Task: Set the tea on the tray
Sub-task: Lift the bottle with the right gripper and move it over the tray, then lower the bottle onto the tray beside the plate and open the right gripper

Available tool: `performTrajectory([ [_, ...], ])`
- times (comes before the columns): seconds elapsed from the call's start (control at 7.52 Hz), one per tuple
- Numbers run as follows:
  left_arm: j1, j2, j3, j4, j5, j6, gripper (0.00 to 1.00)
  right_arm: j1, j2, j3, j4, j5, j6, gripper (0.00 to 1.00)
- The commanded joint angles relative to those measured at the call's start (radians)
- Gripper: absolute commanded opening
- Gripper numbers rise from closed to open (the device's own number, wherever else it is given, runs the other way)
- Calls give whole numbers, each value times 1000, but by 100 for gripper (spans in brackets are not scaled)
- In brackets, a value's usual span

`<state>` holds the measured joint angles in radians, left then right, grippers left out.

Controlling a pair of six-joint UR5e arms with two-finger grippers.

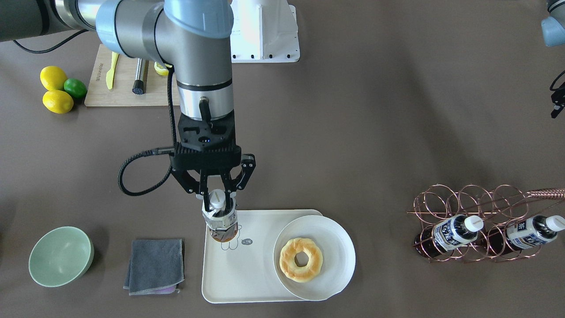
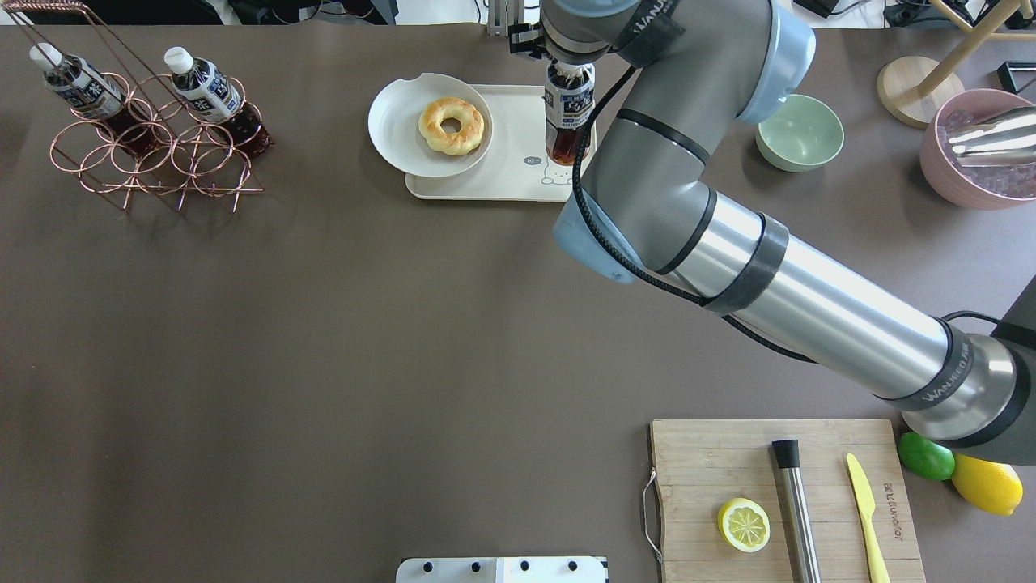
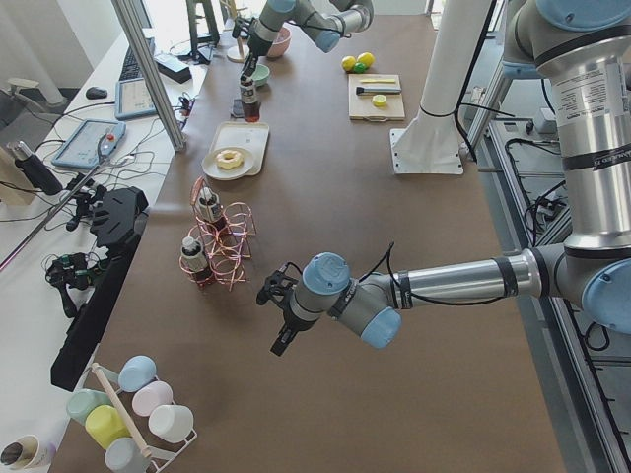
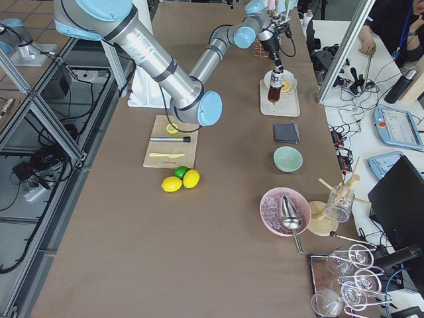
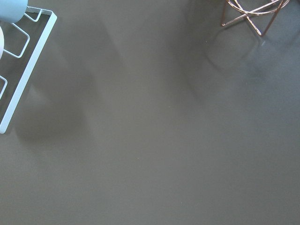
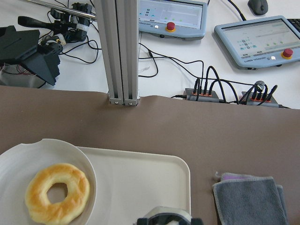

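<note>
My right gripper has the tea bottle. Next, I set it down with that gripper on the cream tray's loose end (image 1: 226,270) (image 6: 161,194), close to the grey cloth. The tea bottle is now upright over the bear corner.
The tea bottle (image 1: 222,221), with a white cap and dark liquid, stands upright over the bear corner of the cream tray (image 1: 247,278). My right gripper (image 1: 217,195) comes down from above and is shut on the bottle's neck. I cannot tell whether the bottle's base touches the tray. The bottle also shows in the overhead view (image 2: 566,113), over the tray (image 2: 510,182). In the right wrist view its cap (image 6: 164,218) is at the bottom edge. My left gripper (image 3: 278,340) hovers over bare table near the rack; I cannot tell if it is open or shut.
A round white plate (image 1: 337,247) with a doughnut (image 1: 301,259) overlaps the tray's other end. A copper wire rack (image 1: 485,198) holds two alike bottles. A green bowl (image 1: 61,256) and a grey cloth (image 1: 154,265) lie beside the tray. A cutting board (image 1: 101,88) and lemons (image 1: 57,101) are farther off.
</note>
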<state>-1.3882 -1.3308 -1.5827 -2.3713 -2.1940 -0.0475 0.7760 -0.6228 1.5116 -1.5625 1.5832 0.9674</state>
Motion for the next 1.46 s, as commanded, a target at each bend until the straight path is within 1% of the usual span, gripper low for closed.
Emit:
performTrajectory([
  [0.0, -2, 2, -8, -3, 0, 1, 100, 46, 46, -259, 226, 49, -4, 0],
  [0.13, -15, 2, -11, -3, -1, 0, 100, 51, 52, -296, 257, 67, -4, 0],
  [0.27, -15, 1, -13, -3, 0, 0, 100, 51, 52, -312, 277, 67, 0, 0],
  [0.93, -15, 1, -13, -3, -1, 1, 100, 43, 49, -315, 280, 70, -3, 0],
  [1.06, -17, 1, -13, -3, -1, 1, 100, 43, 46, -314, 280, 70, -6, 2],
  [1.2, -17, 1, -11, -3, 0, 1, 100, 39, 43, -312, 280, 64, -7, 77],
  [1.33, -17, 1, -11, -3, -1, 1, 100, 37, 46, -311, 280, 63, -6, 99],
])
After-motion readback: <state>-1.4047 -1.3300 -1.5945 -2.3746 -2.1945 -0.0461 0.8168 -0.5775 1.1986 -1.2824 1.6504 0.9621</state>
